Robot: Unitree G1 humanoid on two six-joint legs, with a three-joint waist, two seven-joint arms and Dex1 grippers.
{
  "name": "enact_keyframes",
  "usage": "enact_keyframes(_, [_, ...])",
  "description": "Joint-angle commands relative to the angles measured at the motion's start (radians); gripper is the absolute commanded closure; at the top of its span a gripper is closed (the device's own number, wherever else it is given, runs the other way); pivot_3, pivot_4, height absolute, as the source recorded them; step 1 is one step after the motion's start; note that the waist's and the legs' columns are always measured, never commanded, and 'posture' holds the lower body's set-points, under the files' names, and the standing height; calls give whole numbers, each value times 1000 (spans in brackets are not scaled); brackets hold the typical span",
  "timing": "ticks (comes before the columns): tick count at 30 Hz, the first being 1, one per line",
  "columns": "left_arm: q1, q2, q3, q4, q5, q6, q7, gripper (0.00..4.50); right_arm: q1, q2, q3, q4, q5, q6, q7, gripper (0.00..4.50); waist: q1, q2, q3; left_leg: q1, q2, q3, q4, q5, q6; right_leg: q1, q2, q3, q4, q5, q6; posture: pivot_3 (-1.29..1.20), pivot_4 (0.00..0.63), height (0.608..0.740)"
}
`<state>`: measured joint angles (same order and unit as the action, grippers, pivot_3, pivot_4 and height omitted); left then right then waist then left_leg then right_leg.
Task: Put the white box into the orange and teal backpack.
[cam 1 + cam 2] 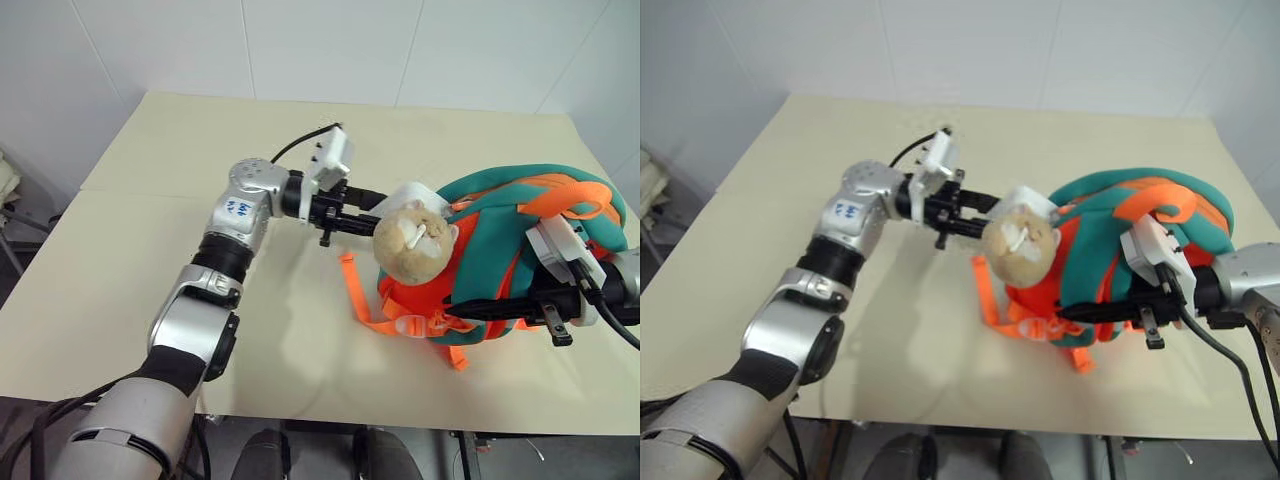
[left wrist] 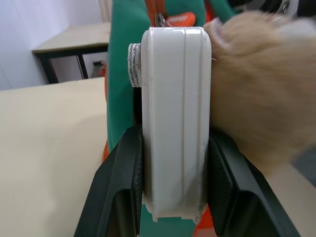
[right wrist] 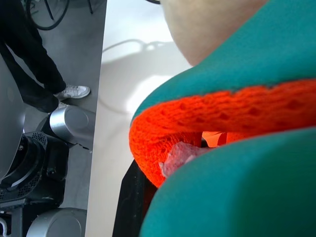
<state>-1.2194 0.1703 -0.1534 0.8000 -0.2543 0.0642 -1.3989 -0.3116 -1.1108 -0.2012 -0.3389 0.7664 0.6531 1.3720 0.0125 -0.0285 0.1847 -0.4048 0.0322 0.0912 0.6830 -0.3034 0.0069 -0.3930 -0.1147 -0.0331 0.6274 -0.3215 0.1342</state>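
Note:
Next, I release the white box with my left gripper inside the backpack's orange-trimmed opening (image 1: 454, 205), just behind the tan plush head.
The white box (image 2: 175, 98) stands edge-on between my left gripper's two black fingers (image 2: 121, 192), which are shut on its sides. My left gripper (image 1: 368, 207) holds it level over the table, pointing right, with the box's far end (image 1: 418, 193) at the mouth of the orange and teal backpack (image 1: 500, 215), beside the tan plush head (image 1: 412, 243). The backpack lies on the table's right side. My right gripper (image 1: 457, 304) is shut on the backpack's orange-trimmed edge (image 3: 212, 118), and most of the box is hidden behind the plush head.
The beige table (image 1: 150, 270) ends at its front edge near me and at white walls behind. Orange straps (image 1: 360, 300) trail from the backpack onto the table. A person's legs (image 3: 29, 59) stand on the floor beside the table. Another table (image 2: 74, 42) stands beyond.

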Motion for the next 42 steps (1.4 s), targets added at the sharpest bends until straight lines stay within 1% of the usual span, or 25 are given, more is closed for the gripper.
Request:
enact_keyframes(1, [-32,-46,1,41,15,-22,4,3185,-12,6,-9,-3,-4,-15,-7,3924,0,0,0,0,0,0,0,0,0,0,0,0,0,0,0,0,150,740])
enact_keyframes(6, [-66,-137,94,116,-41,-45,81,3185,-9,7,-12,-7,-4,-14,-15,3924,4,0,0,0,0,0,0,0,0,0,0,0,0,0,0,0,150,740])
enact_keyframes(9, [-70,-161,128,131,-52,-41,77,3185,-7,7,-13,-7,-4,-14,-17,3924,8,0,0,0,0,0,0,0,0,0,0,0,0,0,0,0,150,740])
enact_keyframes(14, [-54,-178,106,137,-13,-46,53,3185,-9,8,-12,-7,-2,-11,-22,3924,9,0,0,0,0,0,0,0,0,-1,0,0,0,0,0,0,150,740])
enact_keyframes(23, [-89,-212,59,216,72,-39,98,3185,-22,15,0,-3,-5,-11,-26,3924,12,0,0,0,0,0,0,0,0,-1,0,0,0,0,0,0,150,740])
enact_keyframes(29, [-115,-253,93,260,67,-67,134,3185,-24,21,0,-7,-9,-8,-28,3924,12,0,0,0,-1,0,0,0,0,-1,0,0,0,0,0,0,150,740])
enact_keyframes(34, [-121,-277,90,295,87,-80,153,3185,-20,22,-3,-12,-9,-6,-30,3924,12,0,0,0,-1,0,0,0,0,-1,0,0,0,0,0,0,150,740])
enact_keyframes(38, [-140,-289,101,328,97,-60,176,3185,-20,22,-4,-13,-10,-6,-33,3924,12,0,0,0,-1,0,0,0,0,-1,0,0,0,0,0,0,150,740])
enact_keyframes(40, [-149,-291,104,338,102,-40,186,2460,-20,22,-5,-13,-10,-6,-36,3924,12,0,0,0,-1,0,0,0,0,-1,0,0,0,0,0,0,150,740])
enact_keyframes(42, [-155,-291,102,345,112,-34,193,1933,-18,21,-6,-13,-10,-6,-37,3924,12,0,0,0,-1,0,0,0,0,-1,0,0,0,0,0,0,150,740])
